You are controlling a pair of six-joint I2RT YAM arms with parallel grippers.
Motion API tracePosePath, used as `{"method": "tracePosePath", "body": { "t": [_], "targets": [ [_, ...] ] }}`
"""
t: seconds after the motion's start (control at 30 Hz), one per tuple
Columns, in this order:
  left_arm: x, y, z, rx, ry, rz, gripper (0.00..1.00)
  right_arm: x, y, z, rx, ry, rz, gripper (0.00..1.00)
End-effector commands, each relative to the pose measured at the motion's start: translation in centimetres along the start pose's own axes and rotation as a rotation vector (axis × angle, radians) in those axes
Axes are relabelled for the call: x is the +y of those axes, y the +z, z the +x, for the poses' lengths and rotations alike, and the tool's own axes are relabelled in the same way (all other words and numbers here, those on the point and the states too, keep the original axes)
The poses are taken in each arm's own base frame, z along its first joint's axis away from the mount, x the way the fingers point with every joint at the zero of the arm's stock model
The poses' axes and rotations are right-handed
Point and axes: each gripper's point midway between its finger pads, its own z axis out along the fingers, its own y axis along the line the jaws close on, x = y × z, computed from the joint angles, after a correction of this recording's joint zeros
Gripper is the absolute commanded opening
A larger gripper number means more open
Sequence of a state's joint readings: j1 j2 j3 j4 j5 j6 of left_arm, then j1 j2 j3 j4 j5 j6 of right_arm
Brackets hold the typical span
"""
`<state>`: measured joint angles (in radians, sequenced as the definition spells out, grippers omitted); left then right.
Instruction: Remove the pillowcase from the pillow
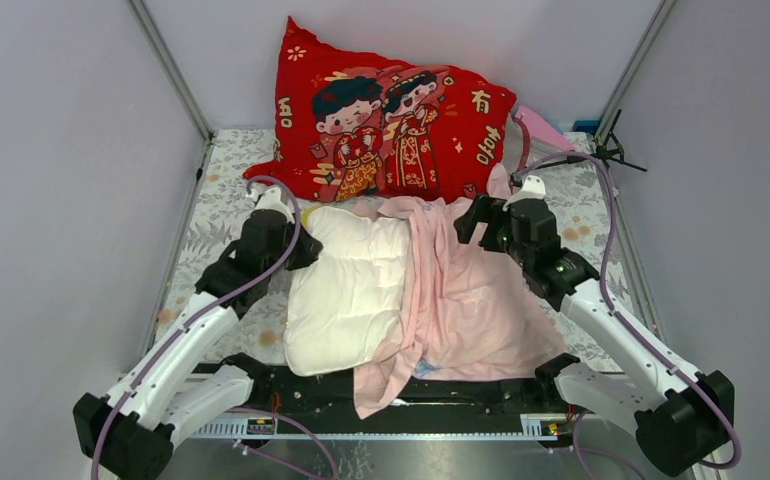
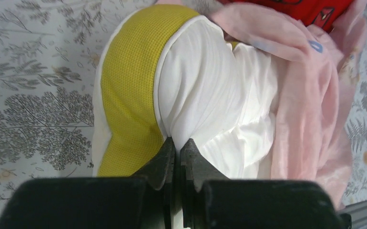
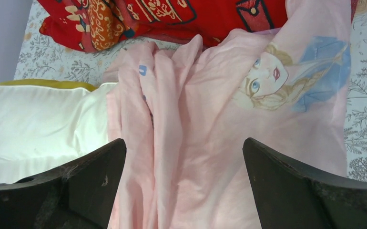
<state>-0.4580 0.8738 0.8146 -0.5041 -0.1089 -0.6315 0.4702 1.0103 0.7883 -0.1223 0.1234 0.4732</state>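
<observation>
Next, my left gripper lets go of the pillow's corner on the floral cloth (image 1: 289,210) just in front of the red cushion.
The cream-white pillow (image 1: 346,290) lies left of centre, mostly bare, with a yellow band at its far end (image 2: 129,86). The pale pink pillowcase (image 1: 471,300) lies crumpled to its right, overlapping the pillow's right edge, with one end hanging over the table's near edge. It carries a blonde figure print (image 3: 267,81). My left gripper (image 1: 306,245) is shut on a pinch of the pillow's white fabric (image 2: 178,143) at its far left corner. My right gripper (image 1: 469,222) is wide open and empty just above the pillowcase folds (image 3: 184,148).
A big red cushion (image 1: 386,125) printed with a cartoon couple leans against the back wall, just behind both grippers. A floral cloth (image 1: 211,220) covers the table. A pink item (image 1: 546,125) and a black part (image 1: 616,150) sit at the back right. Grey walls close both sides.
</observation>
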Motion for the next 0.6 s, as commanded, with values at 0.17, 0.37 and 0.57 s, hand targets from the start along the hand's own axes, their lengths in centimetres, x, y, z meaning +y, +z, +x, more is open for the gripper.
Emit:
{"method": "tracePosePath", "body": {
  "t": [0.17, 0.37, 0.57],
  "targets": [
    [-2.2, 1.4, 1.3, 0.021, -0.057, 0.142, 0.00, -1.0, -2.0, 3.3, 0.165, 0.111, 0.062, 1.00],
    [-1.5, 2.0, 2.2, 0.023, -0.091, 0.128, 0.00, -1.3, -2.6, 6.2, 0.367, 0.125, 0.120, 1.00],
    [-1.2, 1.7, 1.3, -0.031, -0.111, 0.106, 0.00, -2.2, -2.0, 5.1, 0.305, -0.019, 0.112, 1.00]
  ]
}}
